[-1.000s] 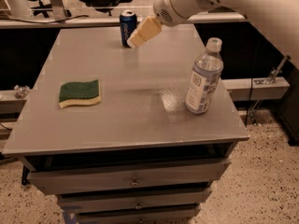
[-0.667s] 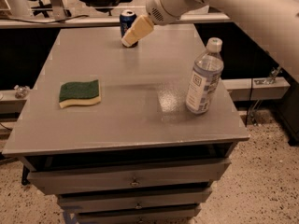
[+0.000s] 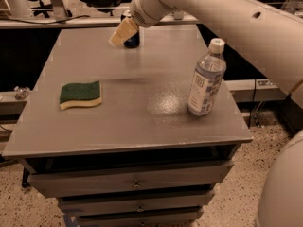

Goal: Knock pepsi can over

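The upper part of the pepsi can (image 3: 129,21) at the far edge of the grey table is the next part that my gripper needs to close on.
The pepsi can (image 3: 132,39) is a small dark blue can standing at the far edge of the grey table (image 3: 142,98). It is mostly hidden behind my gripper. My gripper (image 3: 121,34), with pale yellow fingers, reaches in from the upper right on a white arm. It sits directly in front of and against the can's left side.
A clear plastic water bottle (image 3: 206,78) with a white cap stands upright at the right of the table. A green and yellow sponge (image 3: 80,94) lies at the left. Drawers (image 3: 132,183) sit below the table front. Office chairs stand behind the table.
My gripper has moved left, from beside the can to in front of it. It now covers most of the can. The bottle and sponge have not moved.
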